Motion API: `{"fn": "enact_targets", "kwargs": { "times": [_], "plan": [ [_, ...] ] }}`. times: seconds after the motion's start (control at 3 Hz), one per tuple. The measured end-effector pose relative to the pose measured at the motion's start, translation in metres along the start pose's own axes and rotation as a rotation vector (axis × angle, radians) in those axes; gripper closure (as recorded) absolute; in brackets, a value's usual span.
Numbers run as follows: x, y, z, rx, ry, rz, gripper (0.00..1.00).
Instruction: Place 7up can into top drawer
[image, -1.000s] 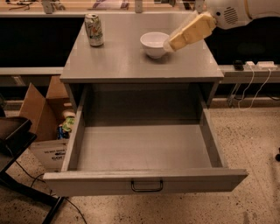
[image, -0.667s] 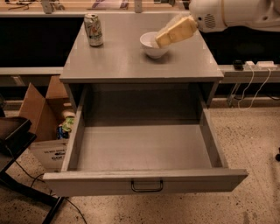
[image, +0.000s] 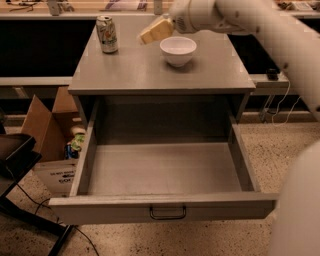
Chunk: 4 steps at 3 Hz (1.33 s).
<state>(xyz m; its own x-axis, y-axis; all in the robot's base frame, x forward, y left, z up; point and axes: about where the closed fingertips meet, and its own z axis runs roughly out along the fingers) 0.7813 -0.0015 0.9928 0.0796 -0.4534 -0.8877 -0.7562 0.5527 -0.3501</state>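
The upper half of the 7up can (image: 106, 28), at the back of the grey cabinet top, is the next place my gripper should go to and close on.
The 7up can (image: 107, 34) stands upright at the back left of the grey cabinet top (image: 150, 75). It is pale silver with green and red markings. The top drawer (image: 165, 175) is pulled fully open toward me and is empty; its flat front panel carries a dark wire handle (image: 167, 213). My gripper (image: 155, 32), with yellowish fingers, hangs above the cabinet top between the can and the white bowl (image: 178, 50), a short way right of the can and not touching it. The white arm reaches in from the upper right.
An open cardboard box (image: 52, 135) with items inside sits on the floor left of the cabinet. A dark chair or stand (image: 15, 160) is at the far left. Cables and a plug (image: 272, 75) lie at the right. Part of my white body (image: 300, 210) fills the lower right.
My gripper has moved left, from the right of the white bowl, over it, to a spot between bowl and can. The can, bowl and drawer have not moved.
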Motion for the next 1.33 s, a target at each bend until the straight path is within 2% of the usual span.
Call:
{"fn": "enact_targets", "kwargs": {
  "times": [0.33, 0.67, 1.33],
  "plan": [
    [0.009, 0.028, 0.084, -0.065, -0.001, 0.029, 0.00],
    [0.013, 0.040, 0.128, -0.082, -0.029, 0.049, 0.00],
    [0.012, 0.028, 0.206, -0.050, -0.079, 0.095, 0.00]
  ]
}}
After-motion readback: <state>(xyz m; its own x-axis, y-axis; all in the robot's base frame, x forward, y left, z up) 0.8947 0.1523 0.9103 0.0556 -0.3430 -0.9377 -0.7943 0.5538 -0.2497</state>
